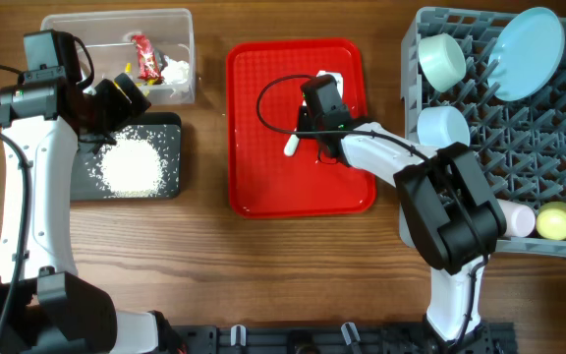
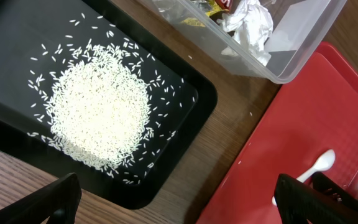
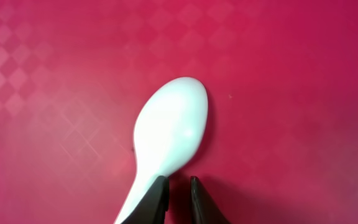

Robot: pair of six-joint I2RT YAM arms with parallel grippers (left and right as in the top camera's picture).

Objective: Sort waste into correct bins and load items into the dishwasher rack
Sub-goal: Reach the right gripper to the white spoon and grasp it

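Next, I open my right gripper's nearly closed fingers, as the white spoon's neck is outside them, and take the spoon's handle (image 1: 292, 145) between them before I lift the spoon.
The white plastic spoon (image 1: 290, 147) lies on the red serving tray (image 1: 263, 187). My right gripper (image 1: 320, 98) is down on the tray at the spoon's neck. In the right wrist view its fingers (image 3: 179, 193) are almost together, and the spoon (image 3: 169, 134) lies against the outside of the left finger, not between them. My left gripper (image 1: 131, 88) is open and empty, seen in the left wrist view (image 2: 179, 205) over the black tray (image 2: 185, 168), which holds the heap of rice grains (image 2: 98, 112). The clear tub (image 1: 180, 20) holds the red wrapper (image 1: 145, 56) and the tissue (image 2: 250, 25).
The grey dishwasher rack (image 1: 519, 147) at the right holds the pale blue plate (image 1: 527, 39), the pale green bowl (image 1: 441, 61), the pale blue bowl (image 1: 442, 126), the white cup (image 1: 519, 218) and the yellow cup (image 1: 556, 222). Bare wood lies in front.
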